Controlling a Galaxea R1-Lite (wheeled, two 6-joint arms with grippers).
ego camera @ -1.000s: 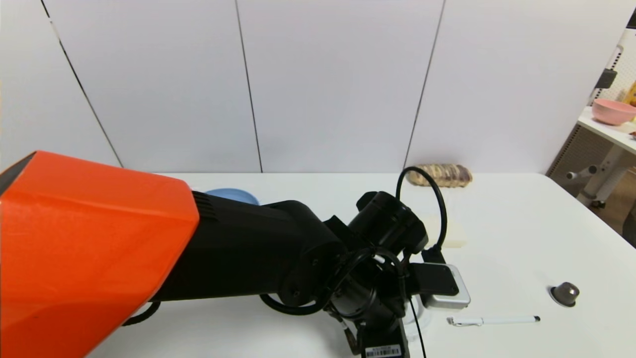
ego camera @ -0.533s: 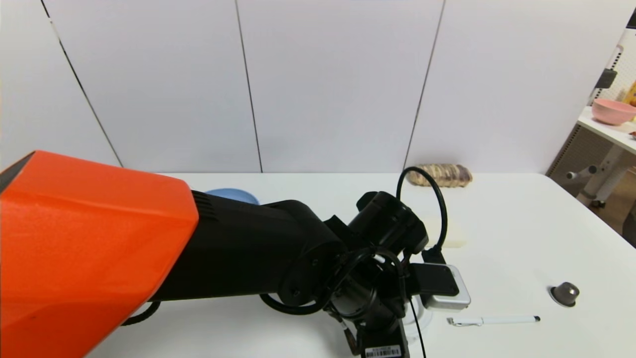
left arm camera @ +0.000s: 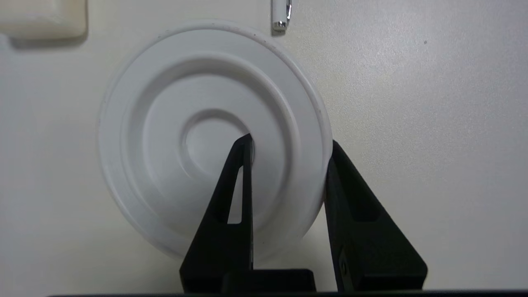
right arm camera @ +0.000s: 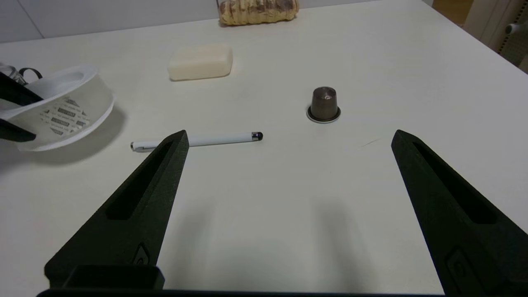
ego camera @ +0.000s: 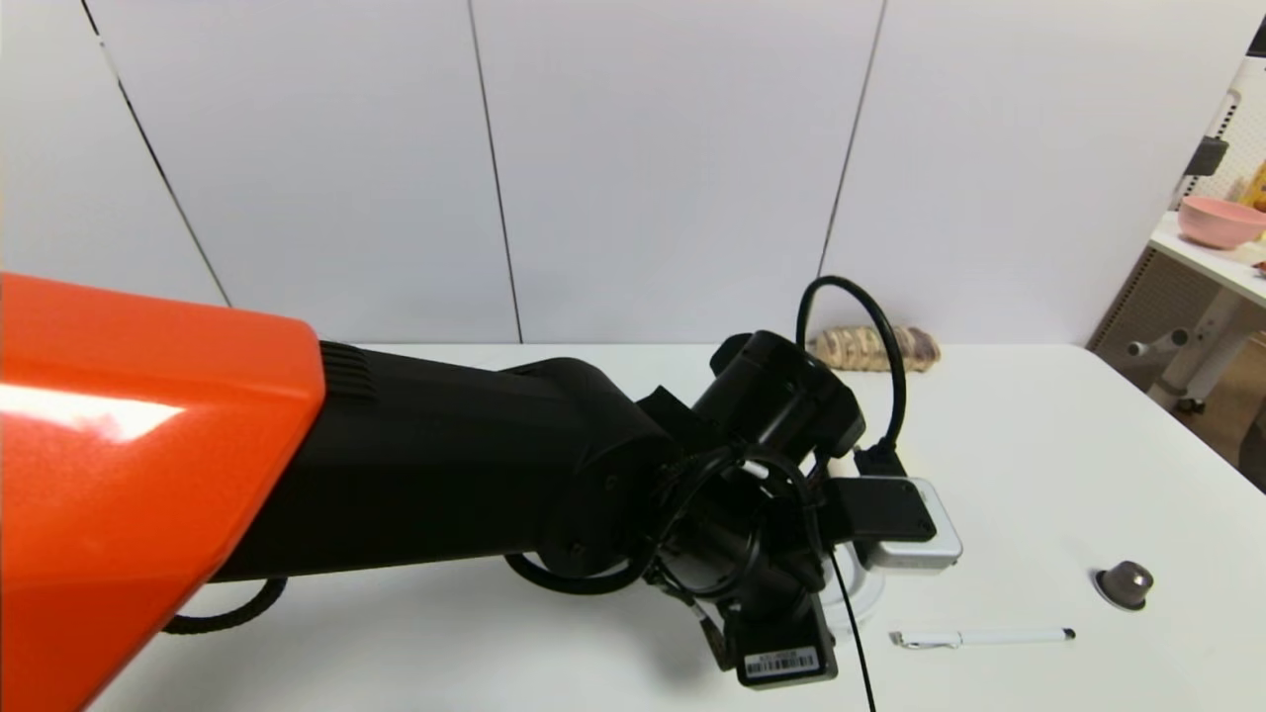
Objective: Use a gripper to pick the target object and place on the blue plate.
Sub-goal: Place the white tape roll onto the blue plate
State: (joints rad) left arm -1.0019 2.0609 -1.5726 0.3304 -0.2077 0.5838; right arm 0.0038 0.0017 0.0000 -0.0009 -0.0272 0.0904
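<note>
My left gripper sets the white spool, still hanging tilted just above the table, down next, on the wall side of the blue plate [ego camera: 445, 429] behind my arm.
The target object [left arm camera: 165, 123], a white round spool with concentric rings and clear sides, hangs tilted just above the table in the right wrist view [right arm camera: 66, 107]. My left gripper [left arm camera: 291, 140] is shut on it, one finger in the centre recess and the other against the outer rim. In the head view only a sliver of the spool [ego camera: 862, 603] shows under the left wrist. My right gripper [right arm camera: 291, 134] hovers open over bare table with nothing between its fingers. The blue plate is hidden behind my left arm [ego camera: 445, 475].
On the white table [ego camera: 1039, 445] lie a cream block [right arm camera: 201, 62], a white pen [right arm camera: 198, 141], a small dark cup [right arm camera: 324, 105] and a brown roll [right arm camera: 258, 9] at the far edge. A side table with a pink bowl [ego camera: 1221, 220] stands at the right.
My left arm has risen and carried the spool up off the table. The arm now covers the blue plate that showed behind it before.
</note>
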